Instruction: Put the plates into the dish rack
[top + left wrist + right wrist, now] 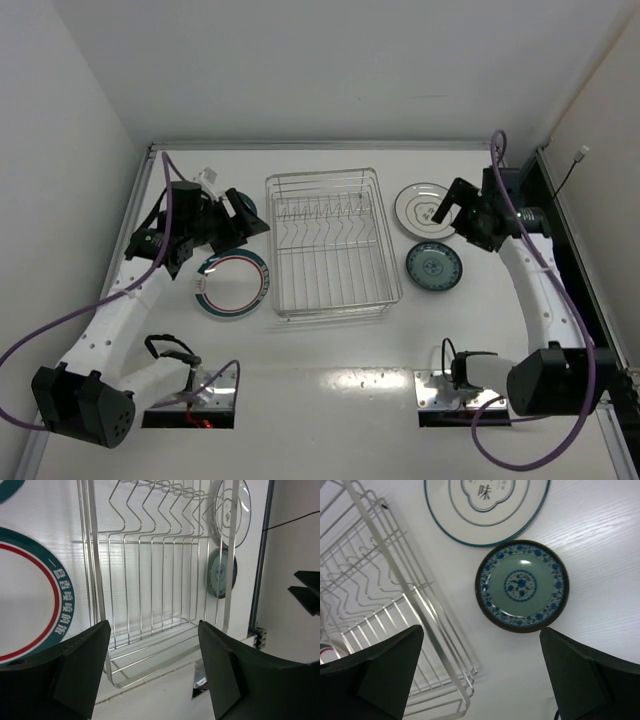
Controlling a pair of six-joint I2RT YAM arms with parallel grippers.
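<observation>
I need to close my right gripper on the near rim [455,281] [562,603] of the small dark teal plate, on the side that faces away from the dish rack.
The dish rack [330,250] stands mid-table with no plate in it. One rim-banded plate [232,283] lies left of it. A second one [245,208] lies mostly hidden under my left gripper [238,225], which is open and hovers left of the rack. The white plate with black marks [420,208] and the small dark teal plate [433,267] lie right of the rack. My right gripper [447,208] is open above them. The left wrist view shows the rack [94,570], a banded plate [30,605] and my left gripper [152,630]. The right wrist view shows the teal plate [522,585], the white plate [487,502], the rack [401,580] and my right gripper [480,630].
White walls close in the table on the left, back and right. A black rail [565,240] runs along the right edge. Two metal mounting plates [190,405] [445,392] sit at the arm bases. Purple cables loop from both arms.
</observation>
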